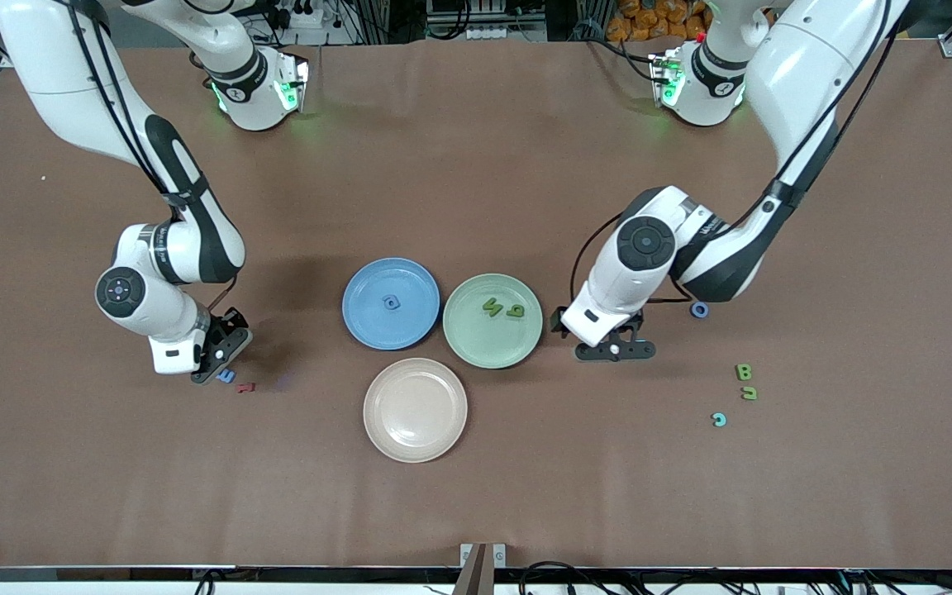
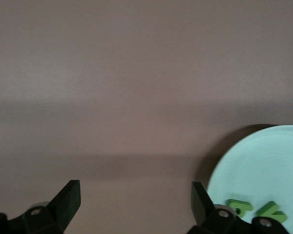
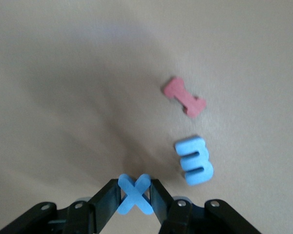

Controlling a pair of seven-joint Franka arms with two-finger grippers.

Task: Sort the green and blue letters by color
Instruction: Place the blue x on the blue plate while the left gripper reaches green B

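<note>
My right gripper will let go of the blue X-shaped letter on the blue plate (image 1: 368, 316), between that plate's blue letter and the plate's rim.
My right gripper (image 1: 213, 370) is shut on a blue X-shaped letter (image 3: 135, 195), low at the table toward the right arm's end. A blue 3-shaped letter (image 3: 194, 160) lies just beside it on the table, also in the front view (image 1: 226, 376). The blue plate (image 1: 368, 289) holds one blue letter (image 1: 392, 302). The green plate (image 1: 476, 340) holds two green letters (image 1: 492, 307) (image 1: 515, 311). My left gripper (image 1: 615, 350) is open and empty, raised above the table beside the green plate (image 2: 263, 165). A blue ring (image 1: 699, 310), two green letters (image 1: 743, 372) (image 1: 749, 393) and a light blue C (image 1: 719, 420) lie toward the left arm's end.
A dark red letter (image 1: 245, 386) lies next to the blue 3-shaped letter, also in the right wrist view (image 3: 184, 96). An empty white plate (image 1: 415, 409) stands nearer to the front camera than the other two plates.
</note>
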